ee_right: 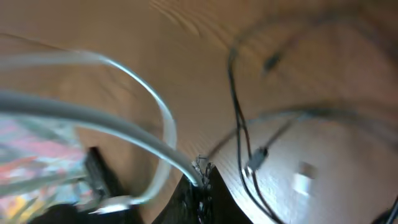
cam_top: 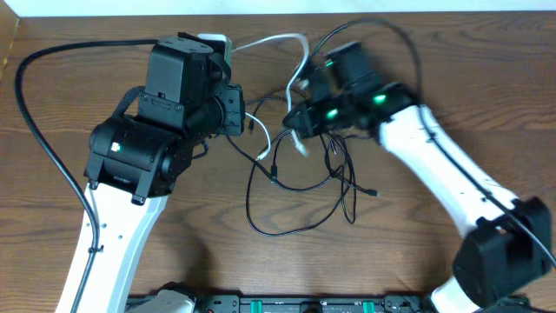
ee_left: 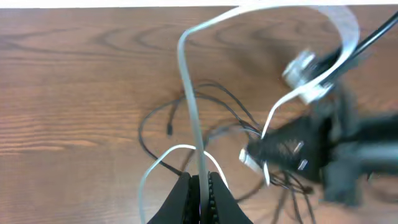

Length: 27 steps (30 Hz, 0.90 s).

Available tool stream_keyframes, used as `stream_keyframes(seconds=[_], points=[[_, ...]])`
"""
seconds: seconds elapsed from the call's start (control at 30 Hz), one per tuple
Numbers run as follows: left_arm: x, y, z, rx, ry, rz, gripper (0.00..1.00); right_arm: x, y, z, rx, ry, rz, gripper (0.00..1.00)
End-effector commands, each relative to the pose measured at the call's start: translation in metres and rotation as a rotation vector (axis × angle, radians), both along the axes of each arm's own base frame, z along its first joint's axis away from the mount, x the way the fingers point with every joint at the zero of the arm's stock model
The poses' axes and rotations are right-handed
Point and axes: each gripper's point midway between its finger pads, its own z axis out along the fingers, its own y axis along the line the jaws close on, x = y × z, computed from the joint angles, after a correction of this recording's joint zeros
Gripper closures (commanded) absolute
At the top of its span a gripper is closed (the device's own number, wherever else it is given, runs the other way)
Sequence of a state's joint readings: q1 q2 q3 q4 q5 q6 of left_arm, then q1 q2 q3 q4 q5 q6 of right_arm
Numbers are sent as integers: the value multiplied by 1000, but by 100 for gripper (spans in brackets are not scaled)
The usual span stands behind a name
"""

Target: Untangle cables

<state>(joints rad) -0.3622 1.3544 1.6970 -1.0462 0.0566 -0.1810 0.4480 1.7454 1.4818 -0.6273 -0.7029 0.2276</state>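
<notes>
Next, I take the white cable with my right gripper beside my left gripper [ee_left: 197, 134], as its arc spans both grippers, before I carry it clear of the black cables.
A white cable [cam_top: 276, 40] arcs between the two grippers above the wooden table. My left gripper [cam_top: 234, 111] is shut on it, shown in the left wrist view [ee_left: 200, 183] with the white cable [ee_left: 189, 93] running up from the jaws. My right gripper [cam_top: 300, 117] is shut on the same white cable, shown in the right wrist view [ee_right: 202, 180] with the cable [ee_right: 112, 121] leaving to the left. Thin black cables [cam_top: 300, 187] lie looped and tangled on the table below the right gripper; they show in the left wrist view [ee_left: 186, 109] and the right wrist view [ee_right: 239, 124].
A thick black robot wire [cam_top: 39, 113] curves along the table's left side. The left arm [cam_top: 130, 174] and right arm [cam_top: 452, 183] flank the tangle. The table's far edge [cam_top: 278, 12] lies just behind the grippers.
</notes>
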Motion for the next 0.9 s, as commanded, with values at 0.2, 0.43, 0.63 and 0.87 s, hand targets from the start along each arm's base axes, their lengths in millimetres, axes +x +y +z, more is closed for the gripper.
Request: stream_keyframes(seconds=[0.2,0.43,0.63,0.87], points=[[2,-77,-17,-179,74,-422,93,1,-11,88,405,-134,218,99],[4,-105,-26,-276,108,-573,93,34,-23,109,453,-102,61,84],[7,-107,-21,-281,81,-581,93,36,-33,112,474,-86,64,57],[8,-108,-20,-282,74,-582,93,27,-26,133,539,-106,136,50]])
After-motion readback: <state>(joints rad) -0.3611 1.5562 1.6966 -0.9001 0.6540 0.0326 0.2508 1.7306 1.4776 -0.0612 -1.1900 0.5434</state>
